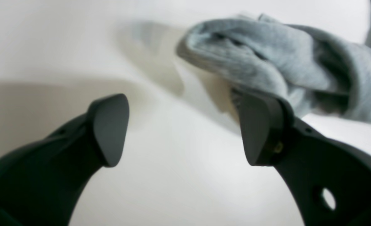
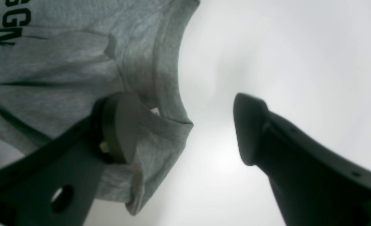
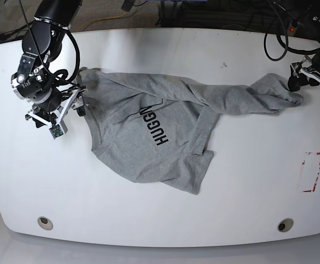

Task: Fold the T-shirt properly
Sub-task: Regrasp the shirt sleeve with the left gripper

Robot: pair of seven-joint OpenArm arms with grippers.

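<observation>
The robot's right gripper should next move to the grey T-shirt's front corner (image 3: 97, 150) (image 2: 191, 7), at the far end of the folded edge beside its fingers, and close there.
The grey T-shirt (image 3: 128, 149) lies crumpled on the white table (image 3: 160, 220), its black lettering facing up. One end is stretched out to the right as a bunched strip. My left gripper (image 3: 295, 81) is at the tip of that strip. In the left wrist view its jaws (image 1: 184, 128) stand open with nothing between them, and the bunched T-shirt (image 1: 267, 53) lies just beyond the right finger. My right gripper (image 3: 78, 104) is at the shirt's left edge. It is open (image 2: 187, 128), and a folded edge of the T-shirt (image 2: 63, 72) lies by its left finger.
A red-marked rectangle (image 3: 313, 171) sits on the table near the right edge. Two round holes (image 3: 45, 223) (image 3: 285, 224) lie near the front edge. Cables (image 3: 281, 33) run along the back right corner.
</observation>
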